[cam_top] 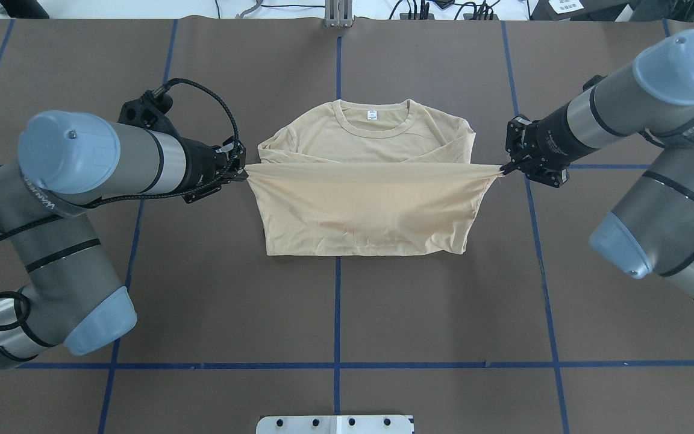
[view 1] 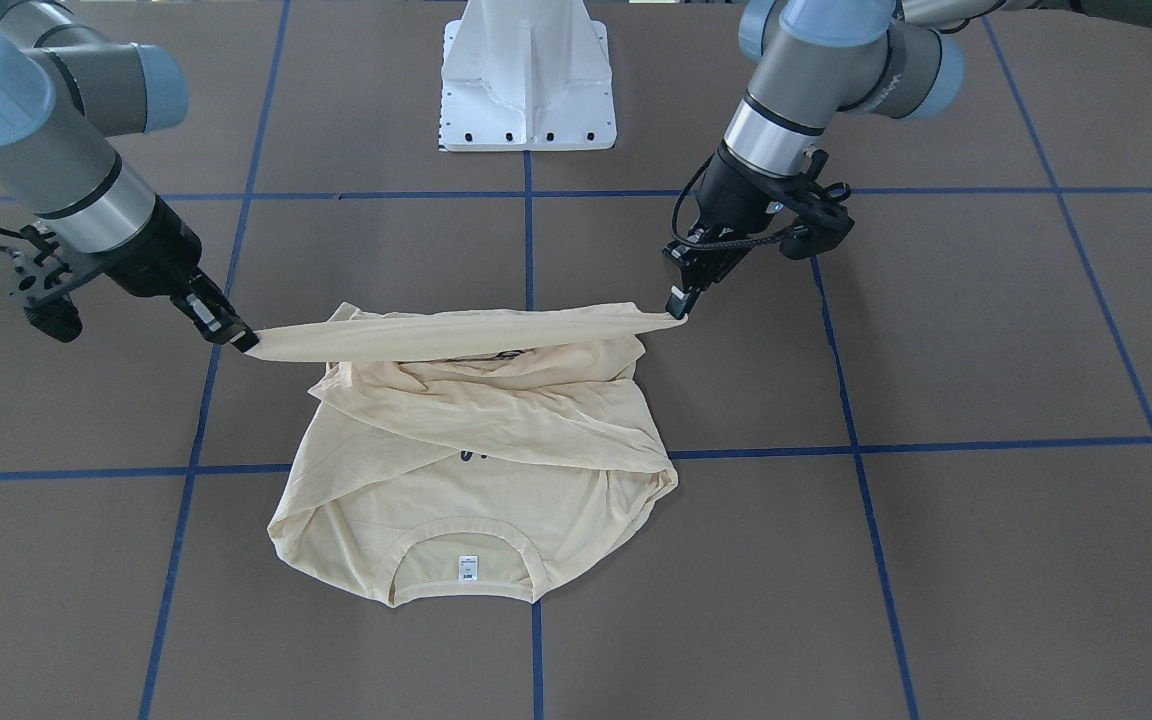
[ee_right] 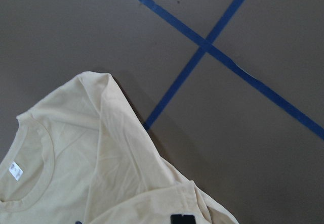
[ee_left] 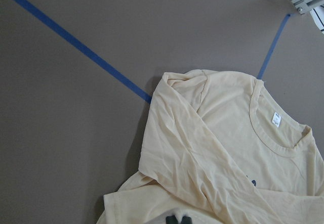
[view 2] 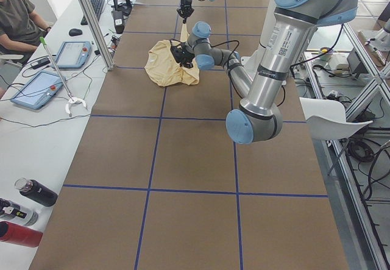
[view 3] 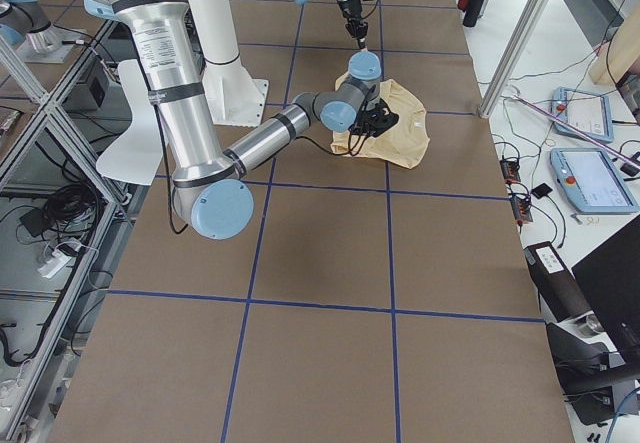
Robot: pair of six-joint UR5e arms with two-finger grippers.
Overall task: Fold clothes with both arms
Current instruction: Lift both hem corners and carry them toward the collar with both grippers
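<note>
I need to release the shirt's hem corner, now lifted and stretched taut, with my left gripper at the shirt's outer shoulder edge (view 1: pixel 658 512) (ee_left: pixel 183 77) nearest it, level with the collar.
The pale yellow T-shirt (cam_top: pixel 371 205) lies on the brown table, neck label (cam_top: pixel 372 114) at the far side. Its hem is lifted and stretched taut between both grippers. My left gripper (cam_top: pixel 242 172) is shut on the hem's left corner; in the front view my left gripper (view 1: pixel 680 308) sits at the right end of the stretched hem. My right gripper (cam_top: pixel 502 170) is shut on the other corner, and in the front view my right gripper (view 1: pixel 241 338) is on the left. The sleeves are folded across the chest (view 1: pixel 496 405). The navy print is mostly hidden; the wrist views show the collar (ee_left: pixel 268 133) and shoulder (ee_right: pixel 96 90).
Blue tape lines (cam_top: pixel 337 301) grid the brown table (cam_top: pixel 202 289). The white pedestal base (view 1: pixel 528 80) stands behind the shirt. A person (view 2: pixel 18 20), tablets (view 2: pixel 73 53) and bottles (view 2: pixel 33 191) are on a side desk beyond the table's edge.
</note>
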